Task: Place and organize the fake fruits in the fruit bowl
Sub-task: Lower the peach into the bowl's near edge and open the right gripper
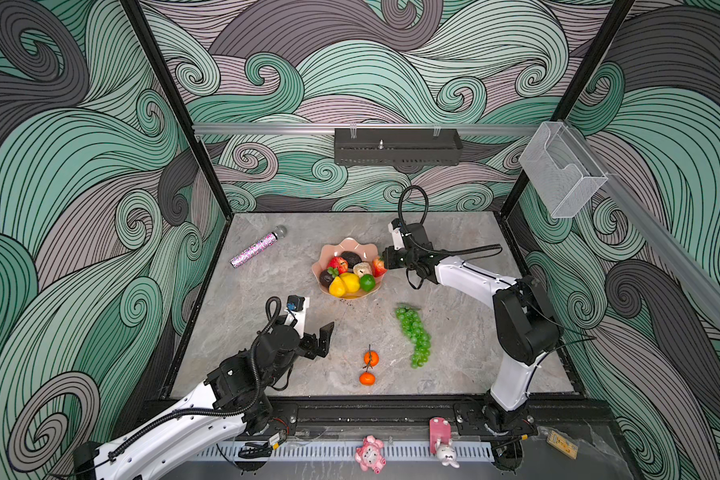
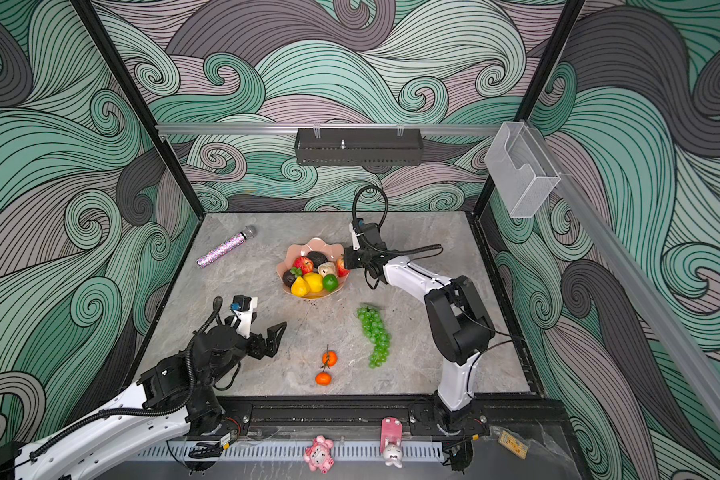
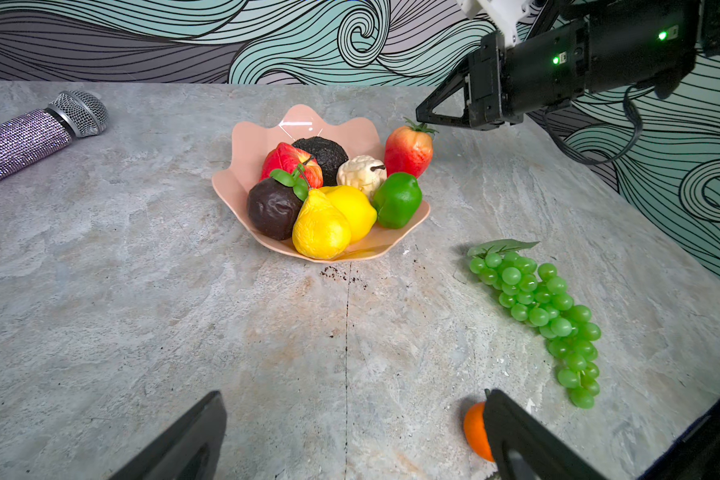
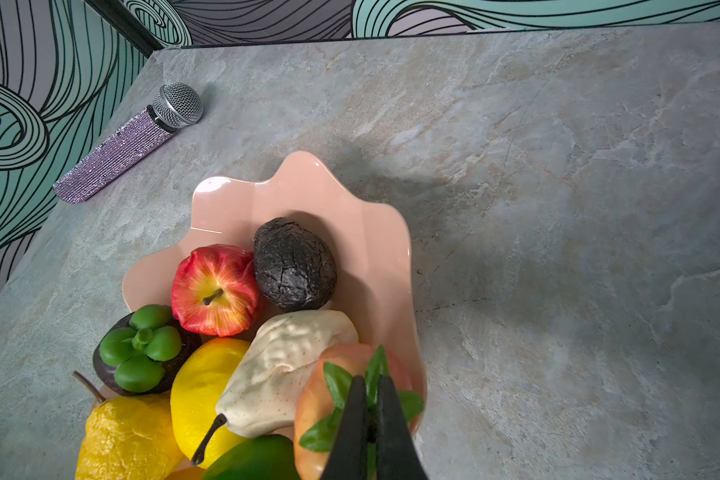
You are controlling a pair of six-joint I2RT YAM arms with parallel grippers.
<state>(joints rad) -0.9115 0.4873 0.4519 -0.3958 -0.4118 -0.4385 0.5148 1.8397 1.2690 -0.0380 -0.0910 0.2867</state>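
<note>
The robot's right gripper needs to release the strawberry inside the fruit bowl's rim, snug [image 1: 374, 276] [image 4: 352, 440] beside the lime and cream pear.
The salmon-pink fruit bowl [image 1: 350, 243] [image 3: 267, 129] [image 4: 300, 178] holds a red apple [image 4: 215, 291], a dark avocado [image 4: 294, 266], a cream pear [image 4: 283, 365], a lemon [image 3: 356, 212], a yellow pear [image 3: 321, 228] and a lime [image 3: 395, 199]. My right gripper [image 1: 385, 261] [image 4: 368, 382] is shut on the leafy top of the strawberry [image 1: 379, 267] [image 3: 408, 151] at the bowl's right rim. Green grapes [image 1: 414, 334] [image 3: 545, 311] and two tangerines [image 1: 371, 358] [image 1: 366, 378] lie on the table in front. My left gripper [image 1: 316, 332] [image 3: 354, 397] hovers open and empty, left of the tangerines.
A glittery microphone [image 1: 258, 247] lies at the back left of the marble table. A black tray [image 1: 398, 147] hangs on the back wall and a clear box [image 1: 562, 170] on the right rail. Small pink toys [image 1: 370, 453] sit beyond the front edge.
</note>
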